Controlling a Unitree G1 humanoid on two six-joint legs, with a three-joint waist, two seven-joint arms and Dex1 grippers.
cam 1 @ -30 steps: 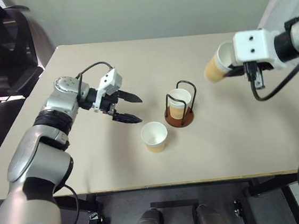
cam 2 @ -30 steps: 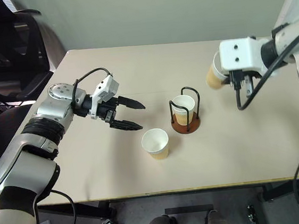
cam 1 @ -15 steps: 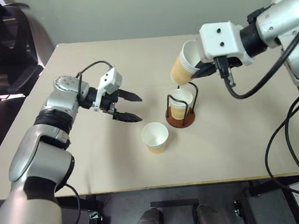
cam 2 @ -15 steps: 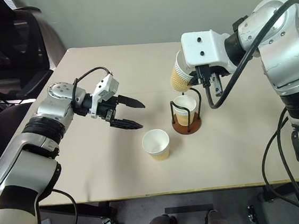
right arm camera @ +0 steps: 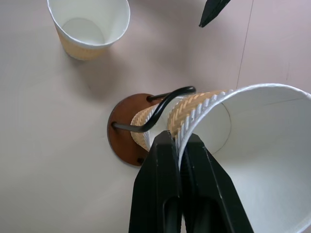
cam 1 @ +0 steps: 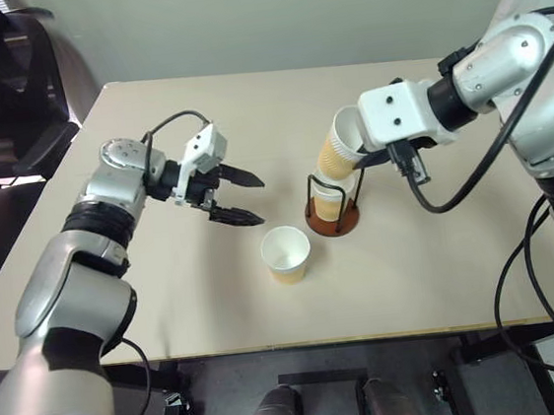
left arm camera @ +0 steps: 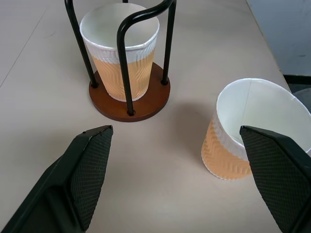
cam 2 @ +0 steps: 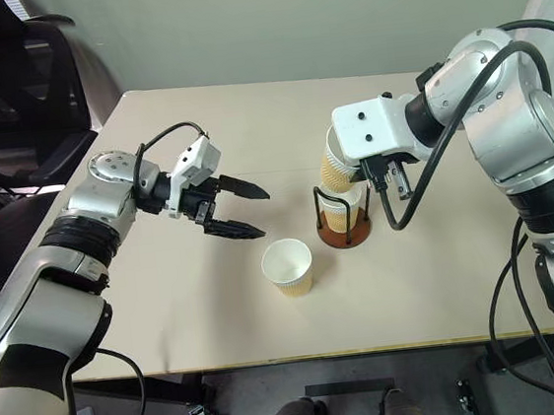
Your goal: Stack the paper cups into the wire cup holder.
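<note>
I will use my right gripper to release the second paper cup inside the paper cup that is standing in the wire cup holder [cam 1: 331, 185] [right arm camera: 163, 120].
The wire cup holder [cam 1: 335, 219] stands mid-table with one paper cup [cam 1: 329, 202] upright inside it. My right gripper [right arm camera: 179, 138] is shut on the rim of a second paper cup [cam 1: 339, 147], one finger inside and one outside. This cup hangs tilted right above the holder's loops, its bottom close over the mouth of the cup in the holder. A third paper cup [cam 1: 286, 253] stands upright on the table in front and to the left of the holder. My left gripper [cam 1: 257, 202] hovers open to the left of the holder, pointing toward it, with nothing between its fingers [left arm camera: 90, 167].
The beige table [cam 1: 168, 298] has bare room on all sides of the holder. A black office chair [cam 1: 8, 97] stands off its far left corner. Cables [cam 1: 519, 242] hang from my right arm over the table's right side.
My right arm has carried the cup leftward and down from over the table's right side to just above the holder. The left arm has kept still and open.
</note>
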